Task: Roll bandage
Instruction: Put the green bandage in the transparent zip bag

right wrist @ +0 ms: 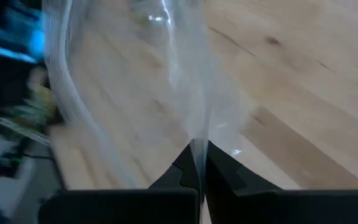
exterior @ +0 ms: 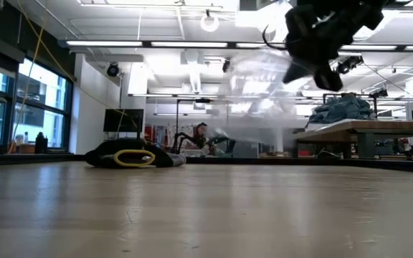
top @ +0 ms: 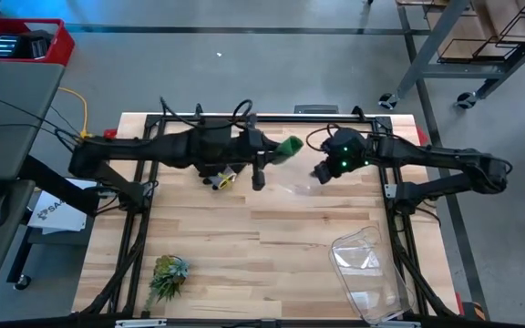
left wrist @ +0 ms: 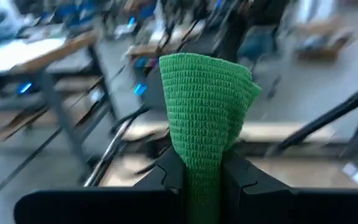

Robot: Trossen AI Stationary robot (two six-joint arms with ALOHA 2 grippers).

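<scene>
My right gripper holds the clear plastic zip bag. My left gripper needs to release the green bandage inside the clear plastic zip bag [top: 283, 197].
The green bandage [top: 290, 144] is a folded bunch of knit fabric, held above the table's far middle by my left gripper [top: 279, 150], which is shut on it. In the left wrist view the bandage [left wrist: 207, 99] sticks out past the fingertips. My right gripper [top: 320, 173], just right of it, is shut on a clear plastic film [right wrist: 166, 74]. The film also shows as a faint blur in the low view [exterior: 264, 79], under the raised gripper [exterior: 321, 68]. My left gripper pinches the bandage's lower part [left wrist: 202, 180] between its two fingers, in several bunched layers. The rest stands free beyond the fingertips, folded over at its end, lifted clear of the table. My right gripper pinches an edge or fold of the clear film [right wrist: 199, 146] between its two fingertips. The film spreads out beyond the fingers, above the wooden table; whether its far end touches the table I cannot tell.
A black-and-grey glove with yellow trim [top: 221, 176] lies under the left arm and shows in the low view [exterior: 131, 156]. A spiky green plant tuft [top: 167, 275] lies near the front left. A clear plastic container [top: 367, 273] sits at the front right.
</scene>
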